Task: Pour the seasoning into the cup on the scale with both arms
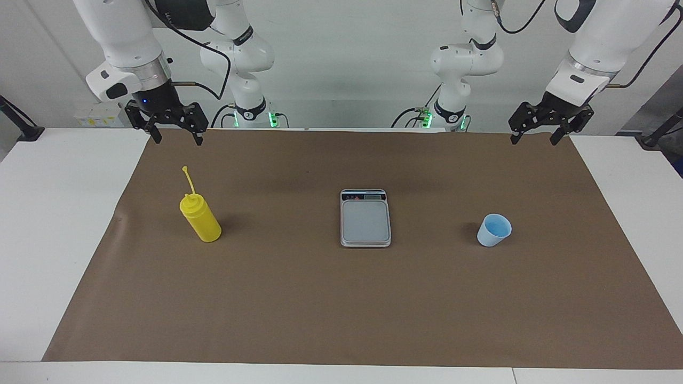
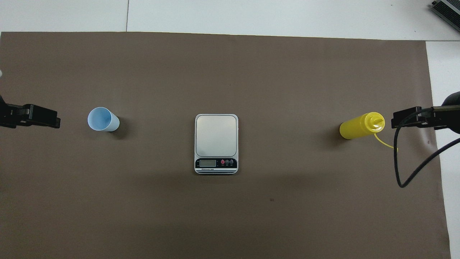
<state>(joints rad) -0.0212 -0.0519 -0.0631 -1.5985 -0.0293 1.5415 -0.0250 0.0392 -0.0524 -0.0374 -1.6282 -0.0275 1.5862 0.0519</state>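
I should next close my left gripper on the light-blue cup's rim (image 2: 88, 119), on the side facing the left arm.
The yellow seasoning bottle (image 1: 201, 220) (image 2: 360, 126) stands upright on the brown mat toward the right arm's end, its cap strap sticking up. The silver-grey scale (image 1: 365, 218) (image 2: 216, 138) lies mid-mat with its plate bare and its display end nearer to the robots. A light-blue cup (image 1: 494, 230) (image 2: 102, 119) stands on the mat toward the left arm's end, off the scale. My right gripper (image 1: 177, 140) (image 2: 395, 120) hangs open in the air over the mat's corner, clear of the bottle. My left gripper (image 1: 533, 141) (image 2: 55, 121) hangs open and empty over the mat's other corner, clear of the cup.
The brown mat (image 1: 341, 309) covers most of the white table (image 1: 48, 224). A black cable (image 2: 413, 169) loops down from the right arm over the mat's end beside the bottle.
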